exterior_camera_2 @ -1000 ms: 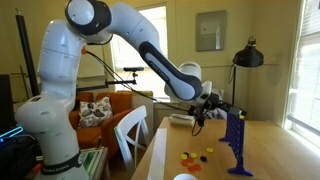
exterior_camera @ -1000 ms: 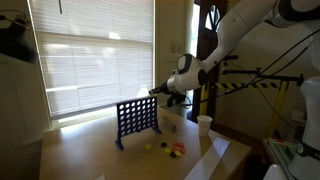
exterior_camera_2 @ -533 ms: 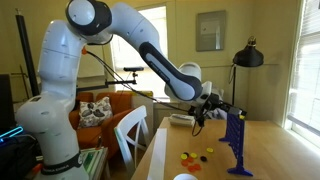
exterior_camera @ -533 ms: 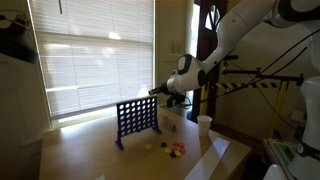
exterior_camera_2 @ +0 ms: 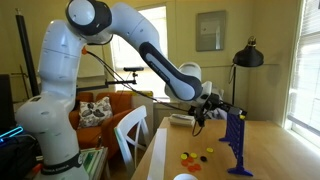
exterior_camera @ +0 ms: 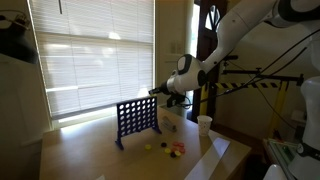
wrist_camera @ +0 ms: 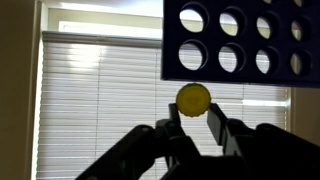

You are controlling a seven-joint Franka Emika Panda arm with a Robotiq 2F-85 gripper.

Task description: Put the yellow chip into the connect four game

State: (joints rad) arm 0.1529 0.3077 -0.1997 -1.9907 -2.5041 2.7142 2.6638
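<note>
Next, I let go of the yellow chip, held just off the board's top edge, in the connect four game's top corner hole [exterior_camera: 153, 101] [wrist_camera: 190, 56], at the end closest to the arm.
The connect four game [exterior_camera: 136, 119] is an upright dark blue grid with round holes on the wooden table; it also shows in an exterior view [exterior_camera_2: 236, 140] edge-on and fills the top right of the wrist view [wrist_camera: 250, 40]. My gripper [wrist_camera: 193, 112] is shut on a yellow chip [wrist_camera: 193, 97], held just off the board's top edge. In both exterior views the gripper [exterior_camera: 155, 94] [exterior_camera_2: 222, 107] hovers at the top corner of the board. Loose chips [exterior_camera: 170, 148] [exterior_camera_2: 196, 155] lie on the table beside the board.
A white cup [exterior_camera: 204, 124] stands on the table behind the loose chips. A window with closed blinds [exterior_camera: 90, 50] is behind the board. A black lamp [exterior_camera_2: 246, 55] and an orange sofa [exterior_camera_2: 105, 108] stand beyond the table.
</note>
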